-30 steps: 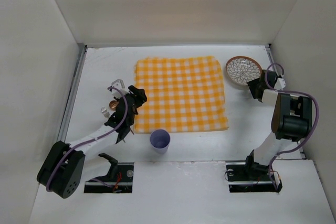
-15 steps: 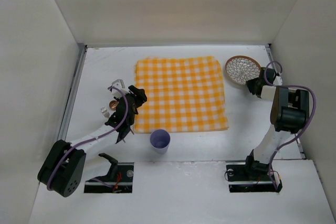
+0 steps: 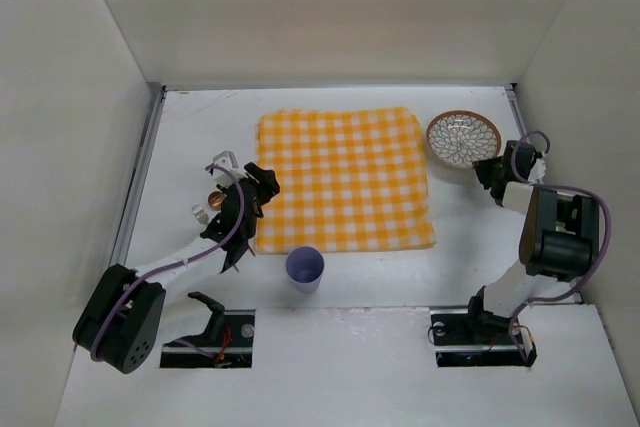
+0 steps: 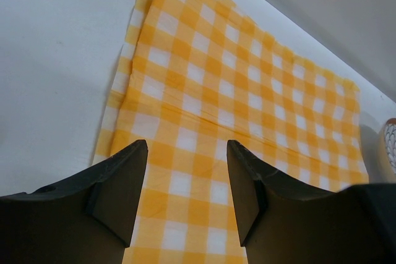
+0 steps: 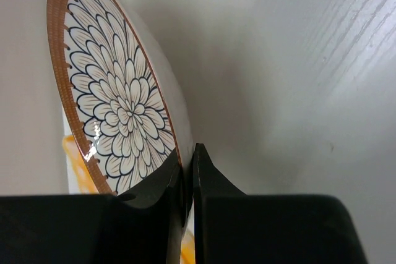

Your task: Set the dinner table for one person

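Note:
The robot's right gripper will set the plate down on the middle of the yellow-and-white checked cloth (image 3: 340,183).
The dinner table (image 3: 190,127) is the wide white surface. A yellow-and-white checked cloth (image 3: 345,177) lies flat at its middle. A small plate (image 3: 463,137) with a brown rim and flower pattern is held up off the table by the cloth's far right corner. My right gripper (image 3: 491,169) is shut on the plate's near-right rim; the right wrist view shows the plate (image 5: 117,109) pinched between the two fingers of the gripper (image 5: 190,153). My left gripper (image 3: 262,179) hovers open over the cloth's left edge, with only cloth (image 4: 247,91) between its fingers (image 4: 130,165).
A lilac cup (image 3: 305,268) stands upright just off the cloth's near edge. Small metal pieces, one copper-coloured (image 3: 212,197), lie left of the left arm. White walls close in the table on the left, back and right.
The right gripper's fingers have closed onto the plate's rim, and the right wrist has shifted slightly to the right. The left arm has not moved.

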Controlling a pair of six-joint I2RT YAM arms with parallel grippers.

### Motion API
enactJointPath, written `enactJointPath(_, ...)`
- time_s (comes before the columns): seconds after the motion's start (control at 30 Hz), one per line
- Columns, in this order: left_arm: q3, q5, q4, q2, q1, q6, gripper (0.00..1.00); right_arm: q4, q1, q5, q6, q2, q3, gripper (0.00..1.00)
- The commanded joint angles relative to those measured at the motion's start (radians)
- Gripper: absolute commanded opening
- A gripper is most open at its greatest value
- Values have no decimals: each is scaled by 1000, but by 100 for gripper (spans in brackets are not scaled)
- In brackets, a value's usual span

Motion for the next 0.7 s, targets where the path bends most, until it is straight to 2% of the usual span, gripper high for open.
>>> enactJointPath(0.0,-4,-13,60,3,5,12,52,237,12,-68,47,-174,24,5)
enactJointPath(0.1,-4,-18,60,-3,-1,13,52,226,84,-74,32,-239,8,5)
enactJointPath(0.2,-1,-13,62,11,5,13,52,213,211,-109,9,-248,15,6)
enactJointPath(0.4,-7,-18,56,-18,10,22,52,193,458,-176,-28,-187,19,6)
enactJointPath(0.67,-7,-24,51,-21,11,26,51,177,642,-206,-57,-95,42,7)
